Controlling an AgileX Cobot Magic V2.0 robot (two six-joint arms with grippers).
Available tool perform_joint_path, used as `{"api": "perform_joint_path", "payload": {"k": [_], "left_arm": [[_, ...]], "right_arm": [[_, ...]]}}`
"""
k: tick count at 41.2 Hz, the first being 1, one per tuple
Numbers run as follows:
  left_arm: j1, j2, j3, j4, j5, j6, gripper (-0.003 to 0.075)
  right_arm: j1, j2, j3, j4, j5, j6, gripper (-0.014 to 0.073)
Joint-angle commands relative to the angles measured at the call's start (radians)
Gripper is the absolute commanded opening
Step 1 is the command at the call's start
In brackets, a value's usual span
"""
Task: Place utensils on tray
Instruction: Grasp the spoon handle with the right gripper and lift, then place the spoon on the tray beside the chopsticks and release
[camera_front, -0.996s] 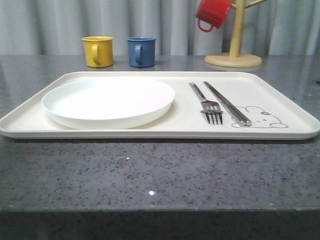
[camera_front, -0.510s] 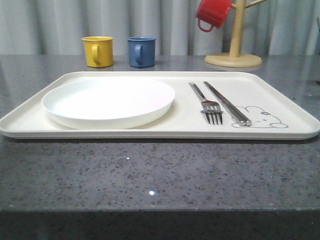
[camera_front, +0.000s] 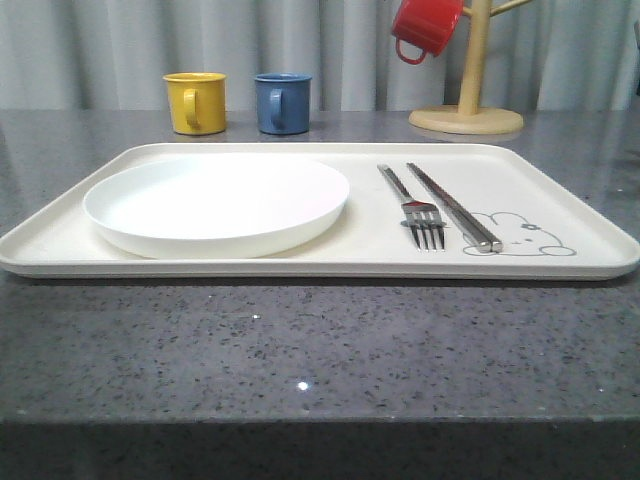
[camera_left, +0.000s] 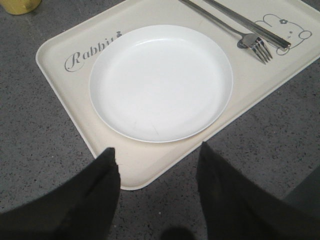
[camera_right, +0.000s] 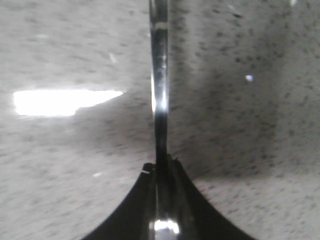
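Observation:
The metal utensil will come out of my right gripper on the cream tray (camera_front: 519, 200), where I will release it next to the chopstick pair, opposite the fork.
The cream tray (camera_front: 560, 268) lies across the grey counter. On its left half sits the white plate (camera_front: 217, 203). On its right half the fork (camera_front: 415, 207) and the chopstick pair (camera_front: 455, 207) lie side by side near the rabbit drawing. In the left wrist view my left gripper (camera_left: 157, 152) is open and empty above the tray's (camera_left: 55, 55) corner, beside the plate (camera_left: 161, 82); the fork (camera_left: 250, 42) and chopsticks (camera_left: 250, 22) lie beyond. My right gripper (camera_right: 161, 162) is shut on a slim shiny metal utensil handle (camera_right: 159, 85) over the speckled counter; the utensil's head is out of view.
A yellow mug (camera_front: 195, 102) and a blue mug (camera_front: 282, 102) stand behind the tray. At the back right a red mug (camera_front: 425, 28) hangs on a wooden mug tree (camera_front: 467, 100). Bare counter runs in front of the tray.

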Motion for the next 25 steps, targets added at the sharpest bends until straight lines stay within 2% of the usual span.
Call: {"api": "perform_joint_path", "payload": {"k": [1,10,19,25], "left_arm": [[-0.008,-0.006,-0.027,-0.004,-0.07,-0.007,0.0349],[-0.008,-0.006,-0.027,-0.004,-0.071,-0.007,0.0349],[-0.008,-0.006,-0.027,-0.004,-0.071,-0.007,0.0349],[-0.008,-0.006,-0.027,-0.004,-0.071,-0.007,0.0349]], "right_arm": [[0.038,-0.102,-0.027,0.096,0.067,-0.008,-0.0026],[0.168,-0.131,-0.027,0.248,0.081,-0.008,-0.0026],[0.261,-0.099,-0.027,0.273,0.02,0.078,-0.0026],[0.273,-0.049,-0.027,0.272,0.021,0.098,-0.0026]]}}
